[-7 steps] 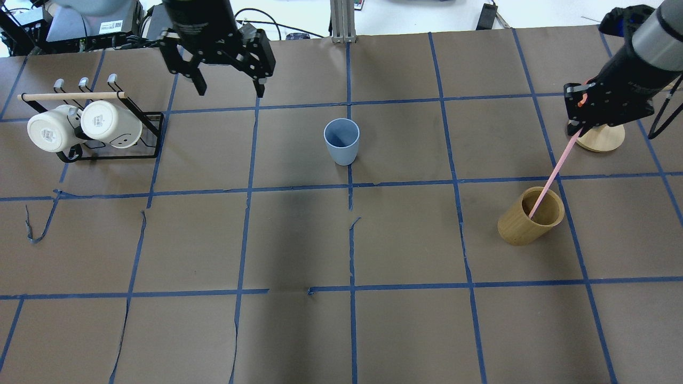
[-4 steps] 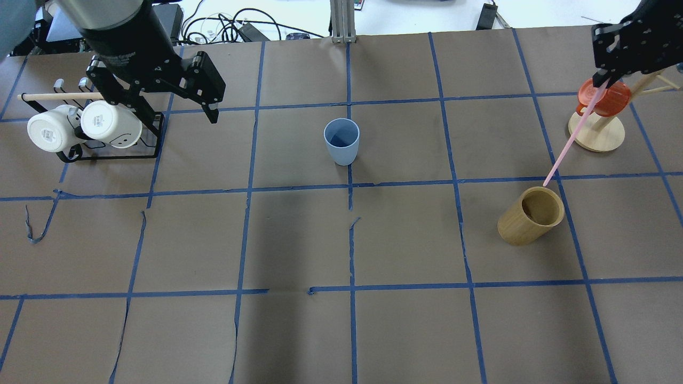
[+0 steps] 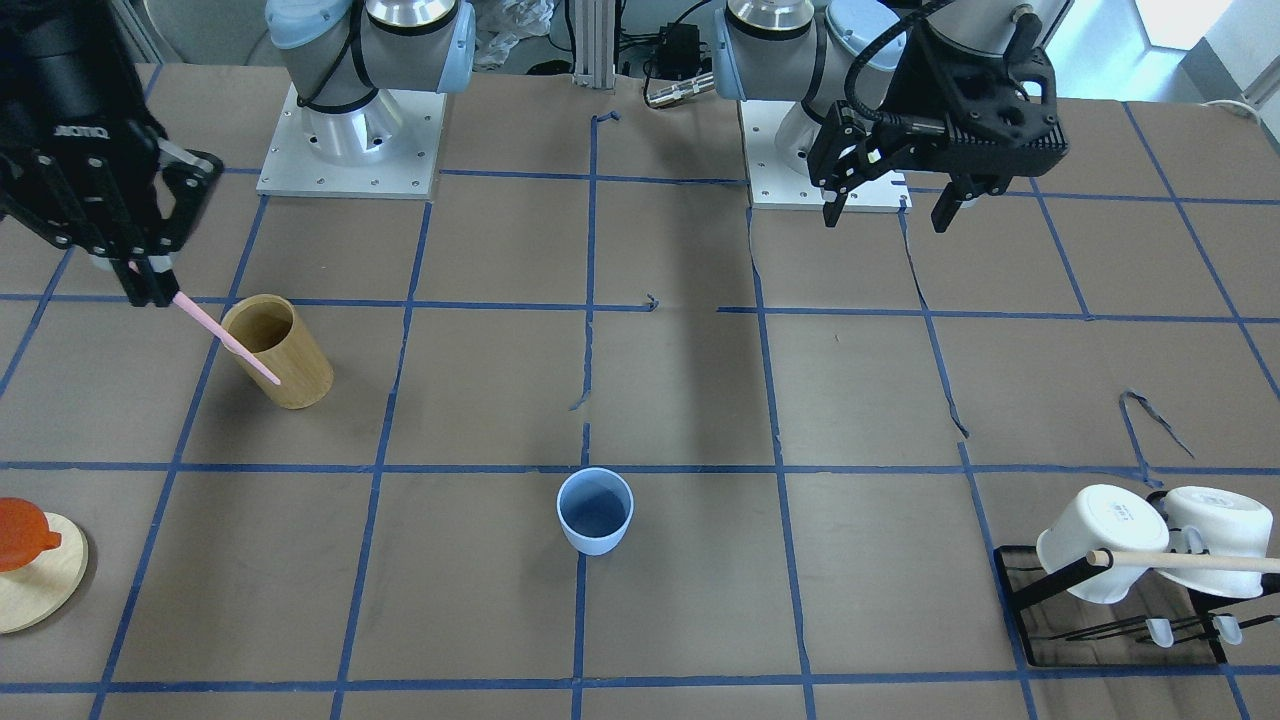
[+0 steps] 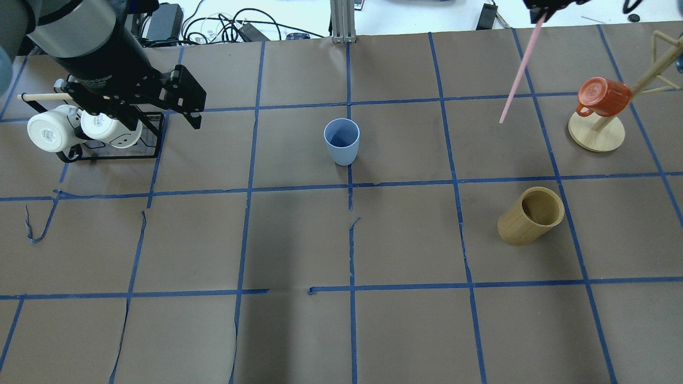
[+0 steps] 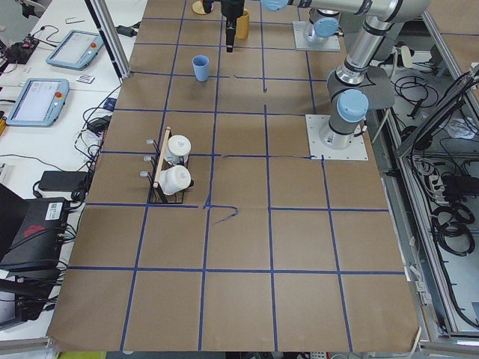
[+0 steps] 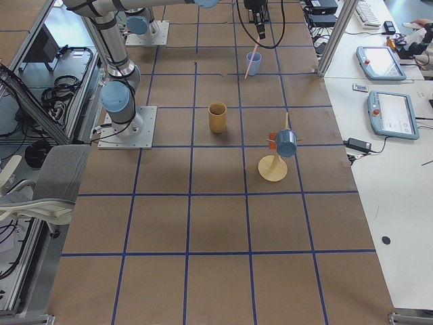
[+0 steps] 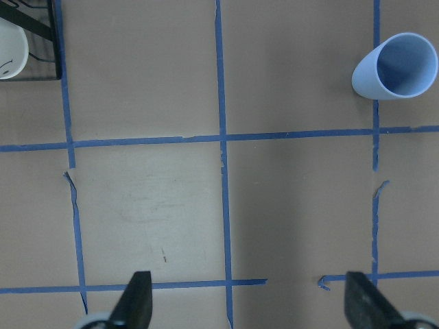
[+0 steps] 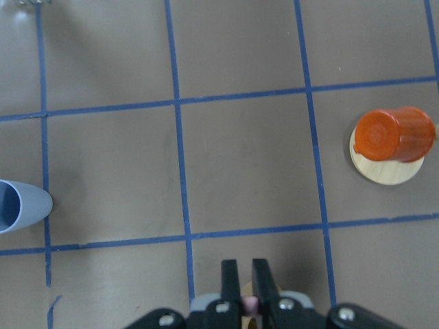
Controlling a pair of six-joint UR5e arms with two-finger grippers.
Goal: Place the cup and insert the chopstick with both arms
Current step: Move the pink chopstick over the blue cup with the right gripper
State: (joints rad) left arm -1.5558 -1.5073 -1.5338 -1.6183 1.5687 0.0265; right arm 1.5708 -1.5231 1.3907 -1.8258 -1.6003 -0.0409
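Next, my right gripper releases the pale-pink chopstick inside the upright light-blue cup [image 3: 587, 520] [image 8: 9, 206] and leaves it leaning on the cup's rim.
The light-blue cup [image 4: 341, 141] stands upright and empty near the table's middle; it also shows in the front view [image 3: 595, 510] and the left wrist view [image 7: 396, 66]. My right gripper [image 3: 150, 288] is shut on the top end of a pale-pink chopstick [image 4: 520, 69], which hangs tilted in the air, right of the cup and clear of the tan cylinder. The pink end sits between the shut fingers in the right wrist view [image 8: 250, 302]. My left gripper [image 3: 886, 215] is open and empty, raised high left of the cup over bare table near its arm's base.
A tan wooden cylinder [image 4: 531, 216] stands at the right, empty. A black rack with two white mugs [image 4: 90, 128] is at the far left. An orange mug hangs on a wooden stand [image 4: 600, 96] at the far right.
My right gripper has lifted the chopstick out of the tan cylinder and carried it up and toward the cup's side. My left arm has moved a little left, toward the mug rack.
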